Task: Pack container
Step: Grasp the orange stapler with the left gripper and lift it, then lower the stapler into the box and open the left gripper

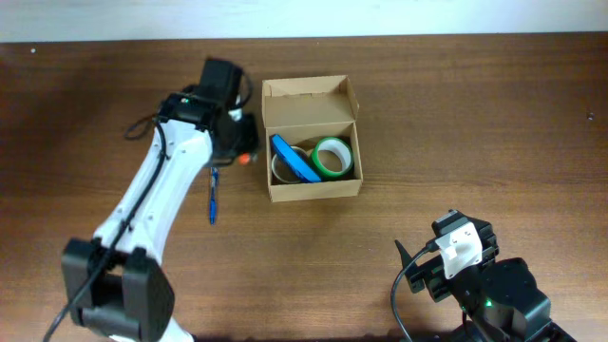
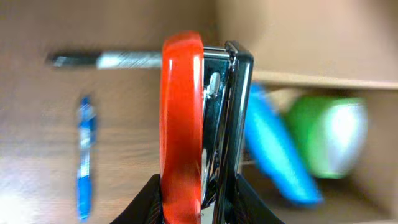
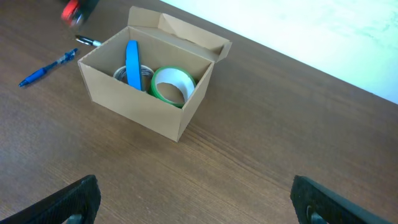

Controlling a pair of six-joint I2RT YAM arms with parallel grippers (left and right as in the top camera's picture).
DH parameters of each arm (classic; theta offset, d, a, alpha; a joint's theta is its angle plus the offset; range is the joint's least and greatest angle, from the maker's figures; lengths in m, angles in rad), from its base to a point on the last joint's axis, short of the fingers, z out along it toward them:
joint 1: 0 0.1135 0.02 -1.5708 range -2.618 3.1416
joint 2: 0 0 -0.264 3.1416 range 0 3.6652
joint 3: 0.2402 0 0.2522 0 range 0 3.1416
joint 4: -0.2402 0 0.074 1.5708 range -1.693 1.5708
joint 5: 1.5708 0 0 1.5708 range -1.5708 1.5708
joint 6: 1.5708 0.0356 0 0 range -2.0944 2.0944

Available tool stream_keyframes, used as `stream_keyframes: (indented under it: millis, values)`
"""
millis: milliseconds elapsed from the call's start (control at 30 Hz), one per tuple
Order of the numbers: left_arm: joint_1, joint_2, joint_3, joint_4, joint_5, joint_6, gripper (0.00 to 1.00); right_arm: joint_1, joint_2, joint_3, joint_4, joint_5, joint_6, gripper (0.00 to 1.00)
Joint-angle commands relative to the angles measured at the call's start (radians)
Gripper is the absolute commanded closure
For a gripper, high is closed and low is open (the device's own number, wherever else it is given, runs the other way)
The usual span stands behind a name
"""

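Next, my left gripper lets go of the red stapler on the ribbed blue block (image 1: 310, 169) (image 2: 295, 169) next to the green tape roll.
The container (image 1: 313, 188) is a small tan cardboard box, open, with its lid flap (image 1: 309, 90) standing at the far side. Inside lie a green tape roll (image 1: 332, 157), a pale tape roll (image 1: 285, 169) and a ribbed blue block standing on its edge (image 1: 294, 157). My left gripper (image 1: 245, 152) hovers just left of the box, shut on a red stapler (image 2: 183, 124) with a black and chrome base, held upright between the fingers (image 2: 146, 202). My right gripper (image 3: 199, 205) stands open over bare table at the near right, well away from the container (image 3: 143, 112).
A blue pen (image 1: 213, 195) lies on the wooden table left of the box, under my left arm. A dark pen (image 2: 106, 60) lies beyond it, near the box's far left corner. The table's far edge runs behind the box.
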Motion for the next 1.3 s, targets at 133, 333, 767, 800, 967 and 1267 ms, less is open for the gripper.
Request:
stream_keyframes:
  millis: [133,333,767,800,967,1267]
  values:
    - [-0.186,0.047,0.176,0.012,-0.121,-0.296,0.91,-0.005,-0.008,-0.006,0.003,0.005,0.011,0.01]
    - [-0.254,0.156,0.196,0.075,-0.12,-0.582,0.92,-0.005,-0.008,-0.006,0.003,0.005,0.011,0.01]
    - [-0.292,0.222,0.196,0.091,-0.123,-0.789,0.92,-0.005,-0.008,-0.006,0.003,0.005,0.011,0.01]
    - [-0.295,0.224,0.196,0.09,-0.125,-0.809,0.92,-0.005,-0.008,-0.006,0.003,0.005,0.011,0.01]
    - [-0.313,0.237,0.196,0.076,-0.151,-0.925,0.92,-0.005,-0.008,-0.006,0.003,0.005,0.011,0.01]
    - [-0.327,0.257,0.193,0.043,-0.157,-1.014,0.92,-0.005,-0.008,-0.006,0.003,0.005,0.011,0.01]
